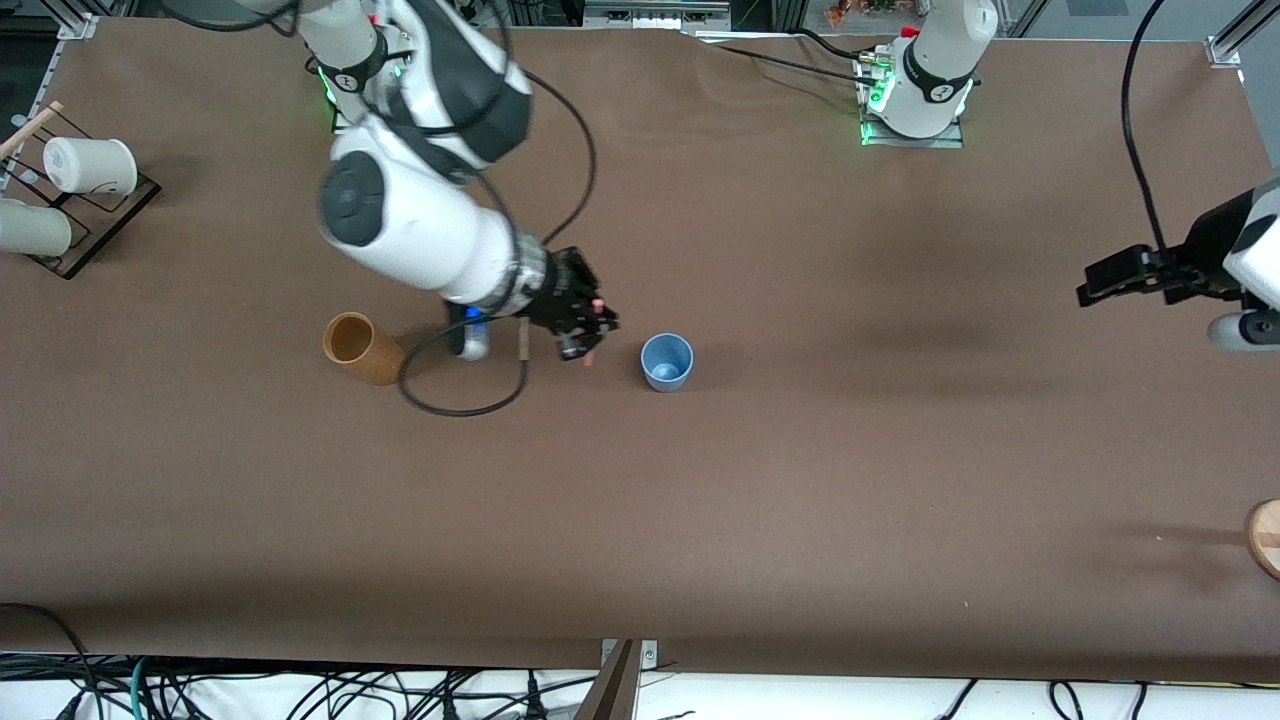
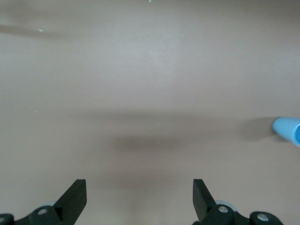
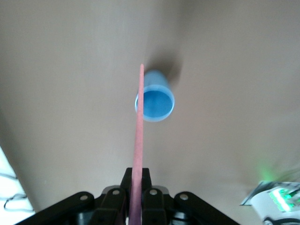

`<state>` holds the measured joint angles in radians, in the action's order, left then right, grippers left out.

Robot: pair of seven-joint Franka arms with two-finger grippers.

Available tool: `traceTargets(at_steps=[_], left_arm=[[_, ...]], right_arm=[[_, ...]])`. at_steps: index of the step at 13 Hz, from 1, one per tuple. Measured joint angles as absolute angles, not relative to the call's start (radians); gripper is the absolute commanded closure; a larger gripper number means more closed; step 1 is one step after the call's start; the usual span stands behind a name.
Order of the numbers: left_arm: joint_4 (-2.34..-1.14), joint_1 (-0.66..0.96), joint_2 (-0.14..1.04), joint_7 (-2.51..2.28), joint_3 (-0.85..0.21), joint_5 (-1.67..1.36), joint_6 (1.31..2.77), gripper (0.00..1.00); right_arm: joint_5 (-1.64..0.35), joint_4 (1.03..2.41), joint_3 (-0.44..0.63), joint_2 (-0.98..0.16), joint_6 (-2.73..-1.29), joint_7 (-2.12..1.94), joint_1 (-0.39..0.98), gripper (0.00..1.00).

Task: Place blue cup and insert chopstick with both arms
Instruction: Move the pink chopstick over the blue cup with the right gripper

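I should open my right gripper and let the pink chopstick go inside the upright blue cup (image 1: 668,371) (image 3: 157,104), where it will be leaning against the cup's rim.
The blue cup (image 1: 667,361) stands upright and empty on the brown table (image 1: 800,480), near its middle. My right gripper (image 1: 586,333) hangs just beside the cup, toward the right arm's end, and is shut on the pink chopstick (image 1: 589,357). In the right wrist view the chopstick (image 3: 138,140) runs out from between the shut fingers of the gripper (image 3: 137,187), and its tip reaches past the cup (image 3: 155,101). My left gripper (image 1: 1092,285) is open and empty, up over the left arm's end of the table. In the left wrist view its fingers (image 2: 75,199) stand wide apart and the cup (image 2: 288,130) shows at the edge.
A tan wooden cup (image 1: 360,347) stands upright beside the right arm's wrist, with a loop of black cable (image 1: 460,405) in front of it. White cups (image 1: 90,165) rest on a rack at the right arm's end. A round wooden piece (image 1: 1265,535) shows at the left arm's end.
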<state>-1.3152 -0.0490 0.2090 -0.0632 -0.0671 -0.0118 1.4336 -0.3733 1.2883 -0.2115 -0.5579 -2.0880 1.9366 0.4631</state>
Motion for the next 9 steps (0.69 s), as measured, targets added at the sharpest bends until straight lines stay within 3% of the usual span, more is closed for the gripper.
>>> traceTargets(at_steps=[4, 9], left_arm=[[-1.340, -0.039, 0.156, -0.047, -0.074, -0.001, 1.434, 0.00], [-1.353, -0.043, 0.125, 0.014, -0.066, -0.001, 1.434, 0.00]], right_arm=[[-0.374, 1.282, -0.211, -0.591, -2.191, 2.033, 0.595, 1.00], [-0.375, 1.279, -0.202, -0.591, -2.167, 2.044, 0.601, 1.00]])
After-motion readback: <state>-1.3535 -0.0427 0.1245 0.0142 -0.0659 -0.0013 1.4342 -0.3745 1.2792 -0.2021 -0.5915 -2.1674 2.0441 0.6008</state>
